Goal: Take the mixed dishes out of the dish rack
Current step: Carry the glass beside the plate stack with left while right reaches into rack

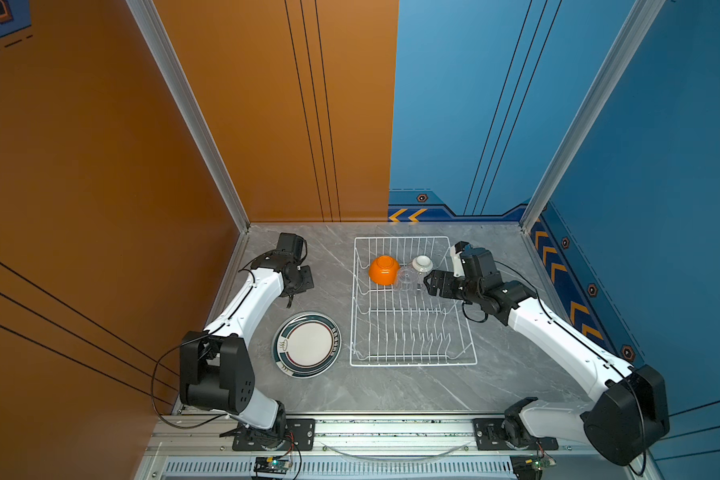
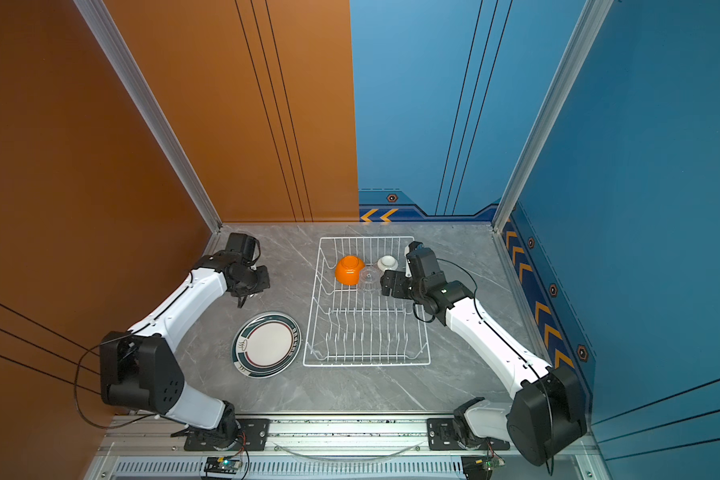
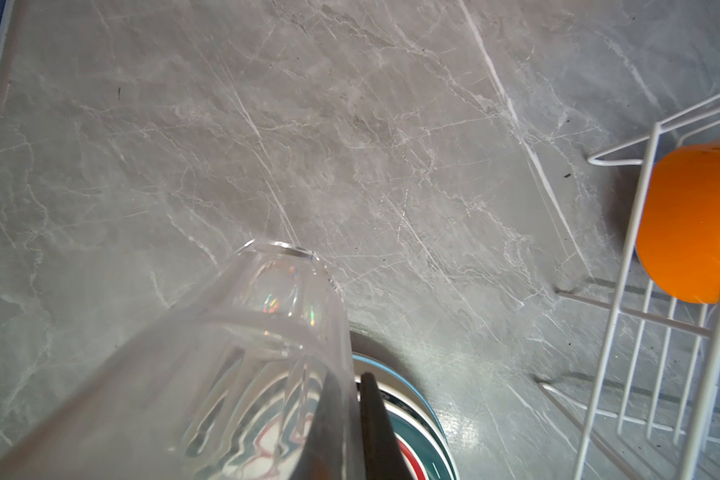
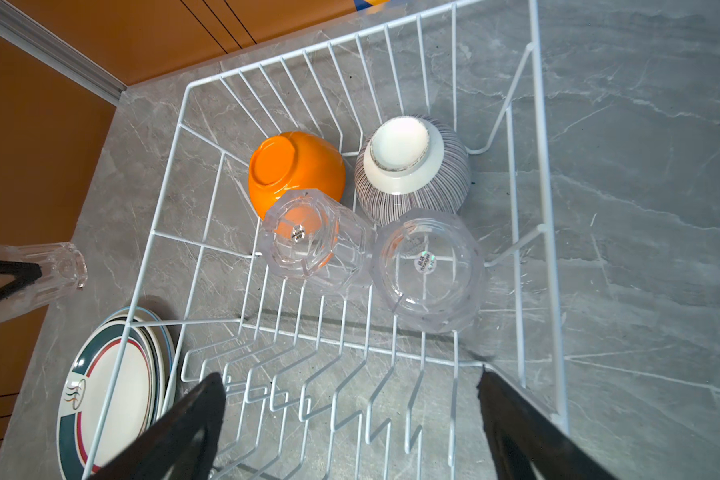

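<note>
I need to use my left gripper to let go of the first glass cup on the table [image 1: 292, 299] [image 3: 294, 276], just behind the stack of teal-rimmed plates.
The white wire dish rack [image 1: 412, 363] stands mid-table. At its far end an orange bowl [image 1: 384, 270] and a white ribbed bowl [image 1: 422, 263] lie upside down. Just in front of them stand two inverted clear glass cups [image 4: 314, 237] [image 4: 429, 266]. My right gripper [image 4: 350, 378] hangs open over the rack just right of the cups, with nothing between its fingers. My left gripper [image 3: 352, 378] is shut on the wall of a third glass cup [image 3: 267, 332], held above the table left of the rack. A stack of teal-rimmed plates [image 1: 307, 344] lies on the table.
Orange wall panels close in the left and back left, blue ones the right. The grey marble table [image 1: 391, 395] shows bare surface in front of the rack. Rows of upright prongs [image 4: 308, 399] fill the rack's near half.
</note>
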Robot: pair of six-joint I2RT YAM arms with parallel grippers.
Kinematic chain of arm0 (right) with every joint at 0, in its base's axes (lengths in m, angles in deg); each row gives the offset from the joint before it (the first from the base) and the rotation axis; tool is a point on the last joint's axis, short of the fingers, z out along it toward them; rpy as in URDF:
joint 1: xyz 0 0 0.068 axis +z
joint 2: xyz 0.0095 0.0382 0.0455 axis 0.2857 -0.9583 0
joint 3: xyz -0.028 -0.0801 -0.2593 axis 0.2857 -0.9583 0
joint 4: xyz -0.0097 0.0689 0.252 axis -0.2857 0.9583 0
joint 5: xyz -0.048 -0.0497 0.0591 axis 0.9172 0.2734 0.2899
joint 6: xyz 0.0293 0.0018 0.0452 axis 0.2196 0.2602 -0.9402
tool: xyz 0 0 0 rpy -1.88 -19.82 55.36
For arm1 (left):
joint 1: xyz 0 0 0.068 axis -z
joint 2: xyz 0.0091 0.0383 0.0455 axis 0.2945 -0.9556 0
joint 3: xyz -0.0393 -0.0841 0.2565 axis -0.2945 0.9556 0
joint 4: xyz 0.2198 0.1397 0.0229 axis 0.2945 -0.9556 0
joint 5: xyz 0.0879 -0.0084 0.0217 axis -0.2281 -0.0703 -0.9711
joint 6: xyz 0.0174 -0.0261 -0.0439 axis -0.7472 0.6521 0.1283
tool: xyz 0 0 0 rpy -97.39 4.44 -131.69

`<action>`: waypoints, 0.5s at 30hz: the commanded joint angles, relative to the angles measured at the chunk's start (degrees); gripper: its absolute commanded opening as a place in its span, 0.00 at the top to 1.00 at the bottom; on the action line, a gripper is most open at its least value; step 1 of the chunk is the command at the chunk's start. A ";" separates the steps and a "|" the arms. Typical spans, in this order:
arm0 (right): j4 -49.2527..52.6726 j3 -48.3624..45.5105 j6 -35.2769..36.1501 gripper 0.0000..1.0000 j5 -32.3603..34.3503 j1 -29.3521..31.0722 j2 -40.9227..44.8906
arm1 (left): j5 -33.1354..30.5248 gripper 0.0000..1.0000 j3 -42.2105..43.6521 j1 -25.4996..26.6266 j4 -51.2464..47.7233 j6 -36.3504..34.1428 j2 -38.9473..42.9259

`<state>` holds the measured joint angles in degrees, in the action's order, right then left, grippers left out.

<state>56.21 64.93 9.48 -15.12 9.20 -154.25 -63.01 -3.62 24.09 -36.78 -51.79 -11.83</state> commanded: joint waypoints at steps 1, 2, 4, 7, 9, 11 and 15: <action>1.30 0.85 2.08 0.04 2.99 1.56 -1.81 | 0.60 1.00 -2.83 -0.59 -2.12 -1.88 -1.44; 1.30 1.17 2.13 0.04 3.13 1.98 -2.42 | 0.51 1.00 -3.23 -0.71 -2.63 -2.14 -2.19; 1.30 1.81 2.22 0.04 2.85 2.74 -4.02 | 0.51 1.00 -4.45 -0.86 -3.91 -2.57 -4.02; 1.31 3.01 2.22 0.04 3.37 4.26 -6.10 | 0.60 1.00 -5.87 -0.85 -5.28 -2.87 -6.12; 1.36 4.00 2.22 0.04 3.57 5.23 -7.49 | 0.51 1.00 -5.91 -0.90 -5.33 -2.94 -6.86; 1.30 5.12 2.39 0.04 3.74 6.03 -8.90 | 0.33 1.00 -5.87 -0.99 -5.30 -3.04 -7.78; 1.25 7.31 2.46 0.04 4.25 7.20 -11.46 | -0.04 1.00 -6.59 -1.17 -5.45 -3.20 -9.62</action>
<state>56.60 69.74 10.58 -12.98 15.69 -164.37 -62.85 -8.12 23.43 -40.76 -53.56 -20.52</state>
